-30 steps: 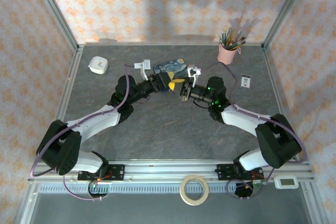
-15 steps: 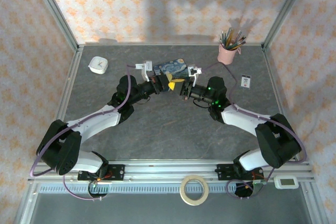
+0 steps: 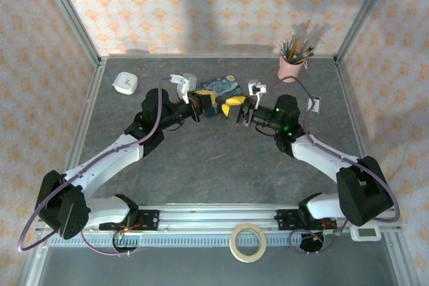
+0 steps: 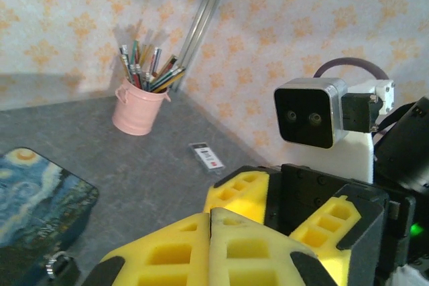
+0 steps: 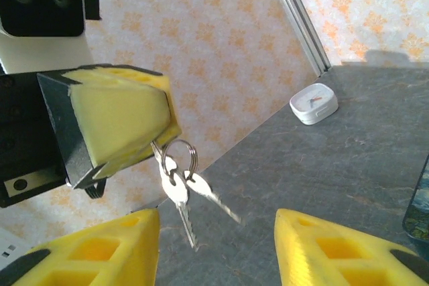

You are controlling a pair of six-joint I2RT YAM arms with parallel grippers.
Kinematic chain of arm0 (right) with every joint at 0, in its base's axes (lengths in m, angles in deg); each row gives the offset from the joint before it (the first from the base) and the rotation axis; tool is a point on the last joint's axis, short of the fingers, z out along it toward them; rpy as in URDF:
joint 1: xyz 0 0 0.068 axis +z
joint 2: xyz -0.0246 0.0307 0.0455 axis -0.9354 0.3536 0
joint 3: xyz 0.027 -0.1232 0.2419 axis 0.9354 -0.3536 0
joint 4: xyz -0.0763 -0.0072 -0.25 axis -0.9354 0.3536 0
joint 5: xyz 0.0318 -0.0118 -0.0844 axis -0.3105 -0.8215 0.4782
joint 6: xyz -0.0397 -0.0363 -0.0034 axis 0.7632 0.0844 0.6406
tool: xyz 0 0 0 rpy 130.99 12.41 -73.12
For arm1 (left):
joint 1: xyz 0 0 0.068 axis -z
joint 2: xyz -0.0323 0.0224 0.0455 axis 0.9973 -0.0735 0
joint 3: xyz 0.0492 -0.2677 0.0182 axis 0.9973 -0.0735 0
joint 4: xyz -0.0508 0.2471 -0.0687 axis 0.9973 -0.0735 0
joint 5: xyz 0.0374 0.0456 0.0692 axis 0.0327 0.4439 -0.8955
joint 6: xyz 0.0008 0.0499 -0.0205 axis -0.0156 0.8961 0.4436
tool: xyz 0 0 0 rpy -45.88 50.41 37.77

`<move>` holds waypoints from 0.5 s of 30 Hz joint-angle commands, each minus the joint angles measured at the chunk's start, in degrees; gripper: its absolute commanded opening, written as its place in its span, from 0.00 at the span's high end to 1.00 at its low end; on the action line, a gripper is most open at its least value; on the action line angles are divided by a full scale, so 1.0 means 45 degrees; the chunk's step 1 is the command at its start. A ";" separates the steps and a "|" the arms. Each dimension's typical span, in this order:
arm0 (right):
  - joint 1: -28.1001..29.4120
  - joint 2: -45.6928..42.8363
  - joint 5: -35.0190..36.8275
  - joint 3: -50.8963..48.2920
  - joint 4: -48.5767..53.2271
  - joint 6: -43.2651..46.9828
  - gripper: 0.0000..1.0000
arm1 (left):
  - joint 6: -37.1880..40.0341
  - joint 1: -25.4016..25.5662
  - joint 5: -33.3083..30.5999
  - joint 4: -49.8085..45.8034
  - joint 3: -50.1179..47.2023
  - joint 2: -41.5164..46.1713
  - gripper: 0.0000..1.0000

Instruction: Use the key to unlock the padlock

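The left gripper covers the blade of the key that the padlock needs, so the right gripper should move in and take the key's head (image 5: 167, 163) beside the ring.
My left gripper (image 5: 155, 140) is shut on one key of a small bunch. The ring (image 5: 179, 157) and two silver keys (image 5: 175, 191) hang free below its yellow fingertips, above the table. My right gripper (image 5: 218, 226) faces it, open, its fingers on either side of the dangling keys and touching nothing. From above, the left gripper (image 3: 212, 105) and the right gripper (image 3: 234, 105) meet tip to tip in front of the blue painted box (image 3: 218, 85). A small grey metal piece with a bright loop (image 4: 56, 266), possibly the padlock, sits by the box's near corner, cut off by the frame edge.
A pink cup of pencils (image 3: 293, 65) stands at the back right, with a small card (image 3: 312, 104) lying in front of it. At the back left sits a white case (image 3: 125, 83). A roll of tape (image 3: 247, 242) lies on the rail near the arm bases.
The left gripper has shut on the key bunch. The right gripper has let go, opened and drawn back to the right. Both wrists have shifted a little toward the back.
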 commanded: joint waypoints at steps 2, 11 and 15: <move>-0.0001 0.0293 -0.0852 0.0222 -0.0986 -0.0557 0.55 | 0.1211 0.0053 -0.0279 -0.1071 0.0077 0.0322 1.00; 0.0522 0.1485 -0.0806 0.0481 -0.2873 -0.1604 0.48 | -0.0037 0.0076 0.0722 0.0222 -0.0140 0.0294 1.00; 0.0521 0.2077 -0.0434 0.0569 -0.3635 -0.2183 0.50 | -0.0421 0.0097 0.1177 0.0659 -0.0221 0.0288 1.00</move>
